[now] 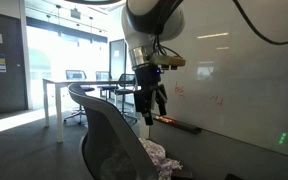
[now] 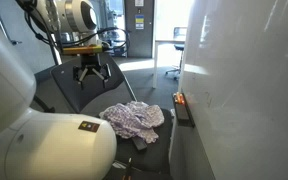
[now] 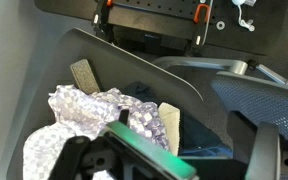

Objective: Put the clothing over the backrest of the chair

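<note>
I will close my gripper on the clothing's bunched side [image 1: 156, 152] [image 3: 142, 119], beside the dark fabric on the seat of the chair.
The clothing [image 1: 156, 155] is a crumpled white and purple patterned cloth lying on the seat of a dark office chair; it shows in both exterior views [image 2: 134, 120]. The chair's mesh backrest [image 1: 102, 125] rises beside it. My gripper [image 1: 154, 103] hangs open above the seat, above and behind the cloth, holding nothing; it also shows in an exterior view [image 2: 92, 72]. In the wrist view the clothing [image 3: 74, 135] lies below my open gripper [image 3: 127, 100], off to the left and partly hidden by the left finger.
A white board wall [image 1: 234, 70] stands close beside the chair, with a marker tray [image 1: 179, 124] along its foot. White tables [image 1: 59, 90] and other office chairs stand further back by the windows. The robot's white base [image 2: 44, 140] fills the near corner.
</note>
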`<state>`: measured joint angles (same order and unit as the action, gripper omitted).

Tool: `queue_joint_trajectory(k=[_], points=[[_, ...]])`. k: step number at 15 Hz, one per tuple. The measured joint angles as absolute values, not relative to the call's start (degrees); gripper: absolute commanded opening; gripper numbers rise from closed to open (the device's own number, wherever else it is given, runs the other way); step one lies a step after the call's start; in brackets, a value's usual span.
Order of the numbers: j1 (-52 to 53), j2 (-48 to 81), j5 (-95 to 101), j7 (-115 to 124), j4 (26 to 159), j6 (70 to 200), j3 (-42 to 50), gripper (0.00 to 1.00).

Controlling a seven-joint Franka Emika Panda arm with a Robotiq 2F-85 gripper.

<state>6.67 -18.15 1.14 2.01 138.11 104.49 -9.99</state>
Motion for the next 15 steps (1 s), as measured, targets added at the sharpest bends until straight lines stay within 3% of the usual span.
queue_joint_trajectory(k=[9,15], points=[[6.68,-18.12,1.3,1.92,137.87,104.66,-9.91,1.0],[4.56,-13.98,8.43,-1.83,139.18,113.59,-5.76,1.0]])
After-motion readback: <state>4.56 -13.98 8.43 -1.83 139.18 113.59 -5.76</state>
